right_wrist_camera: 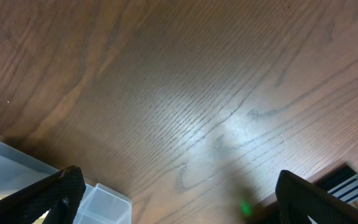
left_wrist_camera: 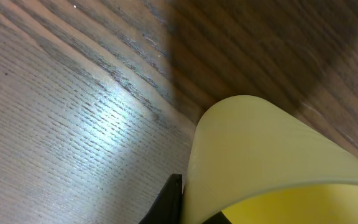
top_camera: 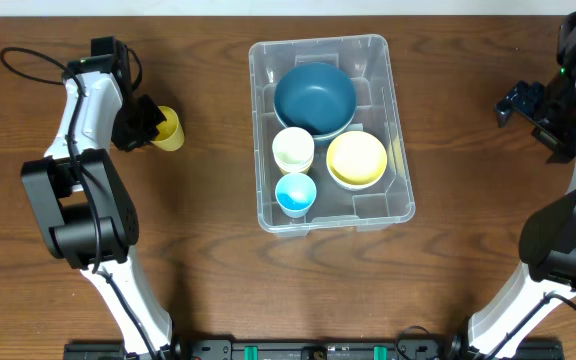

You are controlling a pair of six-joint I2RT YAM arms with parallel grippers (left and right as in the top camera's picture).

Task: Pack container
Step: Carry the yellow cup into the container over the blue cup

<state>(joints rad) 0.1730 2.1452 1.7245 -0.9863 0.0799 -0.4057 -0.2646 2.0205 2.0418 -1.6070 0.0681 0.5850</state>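
Observation:
Next, my left gripper releases the yellow cup inside the light blue cup (top_camera: 296, 190) in the clear plastic container.
The clear plastic container (top_camera: 398, 150) sits mid-table. Inside it are a dark blue bowl (top_camera: 314, 97), a yellow bowl (top_camera: 356, 159), a pale cream cup (top_camera: 293, 149) and a light blue cup (top_camera: 295, 193). My left gripper (top_camera: 146, 124) is at the far left, shut on a yellow cup (top_camera: 168, 130) held tilted above the table. In the left wrist view the cup (left_wrist_camera: 260, 155) fills the lower right of the frame, with a black finger pressed on its wall. My right gripper (top_camera: 528, 103) is open and empty above the bare table at the far right. The container's corner shows in the right wrist view (right_wrist_camera: 104, 202).
Bare wooden tabletop (top_camera: 208, 250) surrounds the container. A black cable (top_camera: 28, 60) loops at the back left by the left arm. The table's edge with a striped marker (right_wrist_camera: 347, 180) shows in the right wrist view.

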